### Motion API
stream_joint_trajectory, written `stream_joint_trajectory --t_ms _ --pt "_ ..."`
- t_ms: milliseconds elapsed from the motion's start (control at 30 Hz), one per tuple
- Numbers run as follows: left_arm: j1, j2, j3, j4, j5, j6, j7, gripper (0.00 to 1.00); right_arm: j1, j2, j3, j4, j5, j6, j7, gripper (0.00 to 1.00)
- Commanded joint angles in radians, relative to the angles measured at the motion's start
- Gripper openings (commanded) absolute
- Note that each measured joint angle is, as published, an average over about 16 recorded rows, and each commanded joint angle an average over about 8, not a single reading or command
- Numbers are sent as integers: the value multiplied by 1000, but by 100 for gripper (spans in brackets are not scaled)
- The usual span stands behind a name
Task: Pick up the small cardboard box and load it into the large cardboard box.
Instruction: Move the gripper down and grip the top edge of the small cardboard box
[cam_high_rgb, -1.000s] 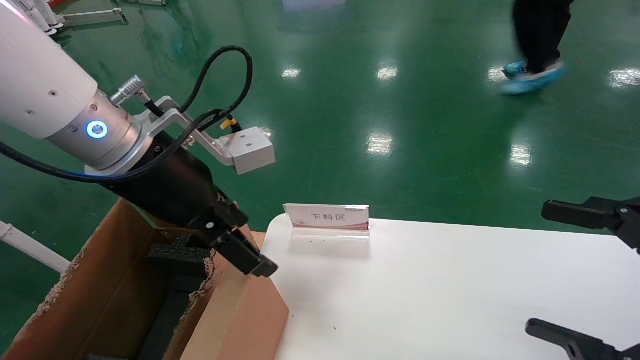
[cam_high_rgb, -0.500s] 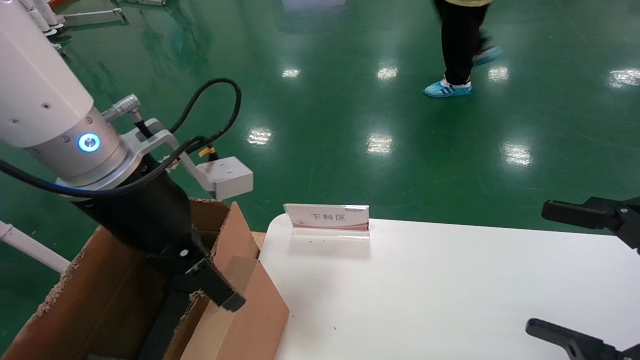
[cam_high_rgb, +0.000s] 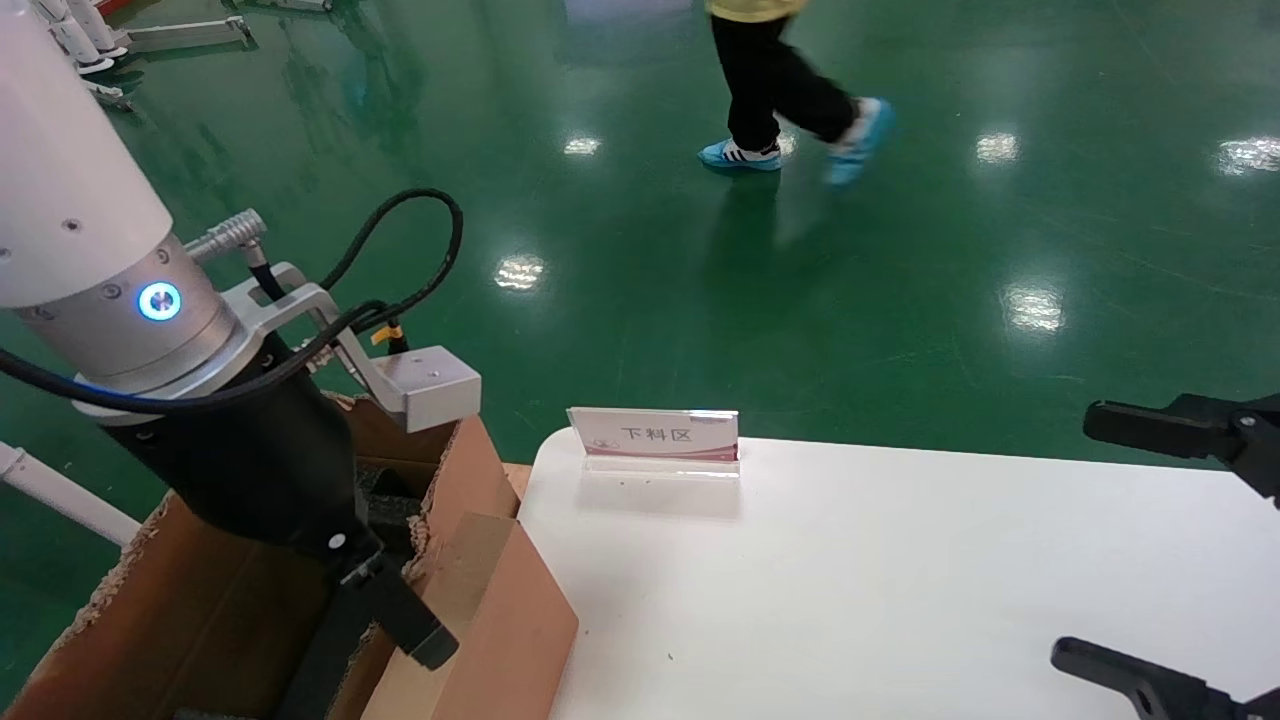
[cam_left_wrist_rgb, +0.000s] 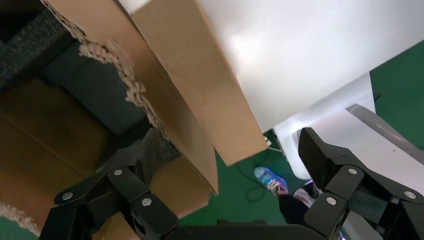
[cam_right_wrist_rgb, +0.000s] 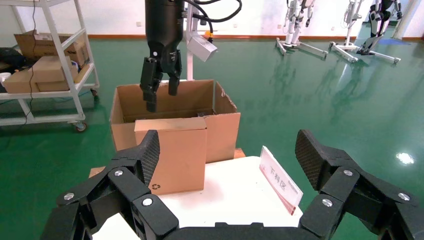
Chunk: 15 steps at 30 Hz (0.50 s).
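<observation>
The small cardboard box is the next thing to grasp. Next, my left gripper takes hold across the far half of its top (cam_high_rgb: 463, 586) (cam_left_wrist_rgb: 187, 56), with fingers against the box's wide sides.
The small cardboard box (cam_high_rgb: 490, 620) stands upright on the white table's left end, against the large cardboard box (cam_high_rgb: 190, 600). In the right wrist view the small box (cam_right_wrist_rgb: 172, 155) shows a dark round mark near a lower corner, with the large box (cam_right_wrist_rgb: 222, 130) behind it. My left gripper (cam_high_rgb: 400, 620) is open and empty, low over the large box's torn wall beside the small box. In the left wrist view (cam_left_wrist_rgb: 232, 160) the small box's top (cam_left_wrist_rgb: 200, 85) and the torn wall (cam_left_wrist_rgb: 125, 80) lie between its fingers, and black foam (cam_left_wrist_rgb: 30, 45) shows inside. My right gripper (cam_high_rgb: 1115, 545) is open and empty at the table's right end.
A small sign stand (cam_high_rgb: 655, 435) sits at the far edge of the white table (cam_high_rgb: 900, 600). A person (cam_high_rgb: 780, 80) walks across the green floor beyond. A shelf cart with cartons (cam_right_wrist_rgb: 45, 75) stands past the large box.
My left gripper has moved back toward me along the large box's wall. The small box has not moved. The person has walked to the left.
</observation>
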Motion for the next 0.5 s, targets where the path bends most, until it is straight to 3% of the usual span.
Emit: stream_joint_trajectory --t_ms 33,500 --pt "-13 10 23 -1 -15 0 -10 100 0 0 0 0 0 0 0 100" --pt "-51 42 79 0 -67 0 -25 100 0 0 0 0 0 0 0 100"
